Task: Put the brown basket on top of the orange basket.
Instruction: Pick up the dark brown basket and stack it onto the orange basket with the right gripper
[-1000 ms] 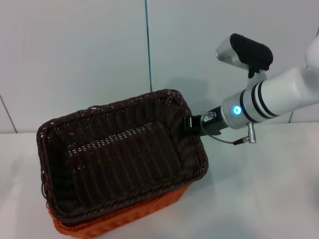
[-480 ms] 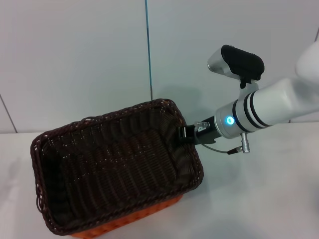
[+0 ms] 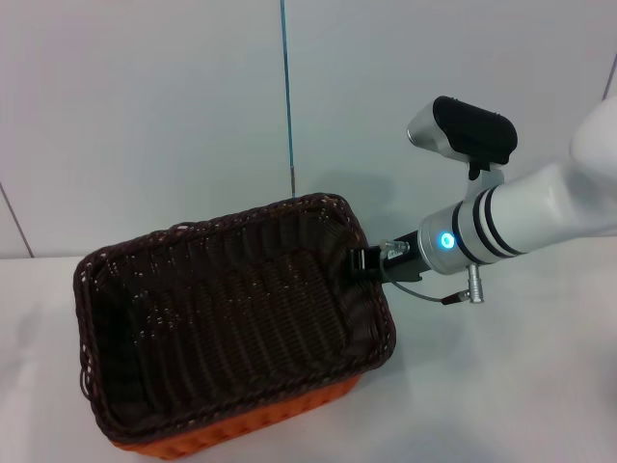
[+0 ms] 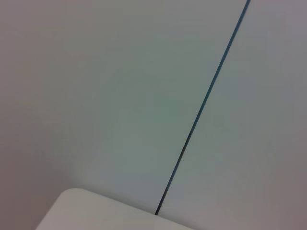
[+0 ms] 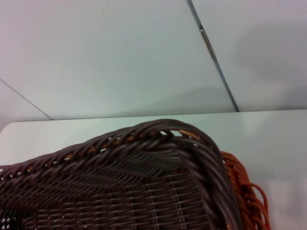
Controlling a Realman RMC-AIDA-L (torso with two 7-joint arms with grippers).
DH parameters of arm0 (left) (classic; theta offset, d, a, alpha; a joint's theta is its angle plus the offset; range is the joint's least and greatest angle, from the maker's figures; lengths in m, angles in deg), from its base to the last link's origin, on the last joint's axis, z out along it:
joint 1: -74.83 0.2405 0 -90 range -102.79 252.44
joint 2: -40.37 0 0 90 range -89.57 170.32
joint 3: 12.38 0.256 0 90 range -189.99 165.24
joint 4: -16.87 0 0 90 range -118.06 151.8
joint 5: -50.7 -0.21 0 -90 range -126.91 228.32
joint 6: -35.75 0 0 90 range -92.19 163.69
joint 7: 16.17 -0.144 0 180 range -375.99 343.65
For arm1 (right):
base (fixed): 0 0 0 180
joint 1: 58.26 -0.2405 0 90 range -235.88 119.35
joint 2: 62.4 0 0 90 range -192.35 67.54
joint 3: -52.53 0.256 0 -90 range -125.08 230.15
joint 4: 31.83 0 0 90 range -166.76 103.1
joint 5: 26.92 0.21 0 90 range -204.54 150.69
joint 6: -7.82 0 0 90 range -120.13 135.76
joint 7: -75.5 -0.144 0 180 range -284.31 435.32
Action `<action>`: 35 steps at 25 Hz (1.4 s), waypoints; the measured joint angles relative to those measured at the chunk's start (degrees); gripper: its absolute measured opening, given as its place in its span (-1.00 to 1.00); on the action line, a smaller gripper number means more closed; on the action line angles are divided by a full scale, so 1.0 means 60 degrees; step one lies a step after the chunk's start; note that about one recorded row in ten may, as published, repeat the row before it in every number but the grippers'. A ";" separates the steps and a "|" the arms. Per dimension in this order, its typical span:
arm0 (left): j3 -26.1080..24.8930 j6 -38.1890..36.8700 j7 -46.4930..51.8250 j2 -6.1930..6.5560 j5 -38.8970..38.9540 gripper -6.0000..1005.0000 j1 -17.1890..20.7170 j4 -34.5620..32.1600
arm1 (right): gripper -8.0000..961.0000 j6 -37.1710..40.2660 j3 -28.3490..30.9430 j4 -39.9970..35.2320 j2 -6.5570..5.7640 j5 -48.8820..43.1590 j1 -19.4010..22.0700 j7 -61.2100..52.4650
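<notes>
The brown basket is to settle level inside the orange basket [image 3: 228, 327] on the white table. Next, my right gripper lets go of it there.
The brown basket [image 3: 231, 318] sits nested in the orange basket [image 3: 241, 431], of which only a thin strip shows under its front edge. My right gripper [image 3: 364, 262] is at the brown basket's right short rim, shut on the braided edge. In the right wrist view the brown basket's rim corner [image 5: 158, 139] fills the foreground, and the orange basket's rim [image 5: 244, 191] peeks out beside it. The left gripper is out of view; the left wrist view shows only wall and a table corner.
Both baskets rest on a white table [image 3: 501, 386] that extends to the right of them. A pale wall [image 3: 145, 116] with a dark vertical seam [image 3: 286, 96] stands close behind the baskets.
The brown basket came down with my right gripper, covering most of the orange basket. In the last half second it shifted slightly right.
</notes>
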 joint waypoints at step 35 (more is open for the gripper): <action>0.0060 0.0177 0.0008 0.0001 0.0000 0.71 -0.0054 0.0073 | -0.72 -0.0444 -0.0410 -0.0389 0.0227 0.0005 -0.0075 0.0009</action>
